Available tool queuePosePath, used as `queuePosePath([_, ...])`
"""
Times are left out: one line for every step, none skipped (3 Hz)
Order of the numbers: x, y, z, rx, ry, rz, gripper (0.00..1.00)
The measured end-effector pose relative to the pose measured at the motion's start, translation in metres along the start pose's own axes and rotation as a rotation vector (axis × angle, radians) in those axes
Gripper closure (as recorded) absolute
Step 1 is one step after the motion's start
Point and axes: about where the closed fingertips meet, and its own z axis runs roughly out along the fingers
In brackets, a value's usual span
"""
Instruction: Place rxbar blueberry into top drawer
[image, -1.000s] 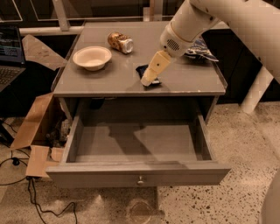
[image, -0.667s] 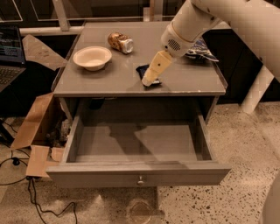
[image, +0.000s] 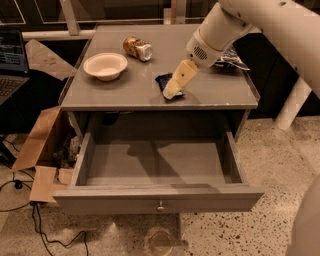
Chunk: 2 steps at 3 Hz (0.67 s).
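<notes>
I'll grip the middle of the rxbar blueberry (image: 168, 86), between its two ends on the grey cabinet top.
The rxbar blueberry (image: 163, 80), a small dark navy bar, lies flat on the grey cabinet top (image: 125, 90) near its front edge, right of centre. My gripper (image: 172, 92) points down at the bar's near end and covers part of it. I cannot tell whether it is touching the bar. The top drawer (image: 160, 199) is pulled wide open below, its inside bare, with a small round knob (image: 160, 206) at the centre of its front panel.
A white bowl (image: 105, 65) and a can lying on its side (image: 137, 48) sit on the cabinet top at the left. A crinkled blue-and-white chip bag (image: 229, 57) lies behind my arm at the right. Cardboard (image: 37, 145), cables and a laptop (image: 10, 55) are at the left.
</notes>
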Motion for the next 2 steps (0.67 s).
queuePosePath([-0.002, -0.018, 0.014, 0.011, 0.005, 0.033, 0.0])
queuePosePath([-0.004, -0.034, 0.03, 0.037, 0.001, 0.061, 0.0])
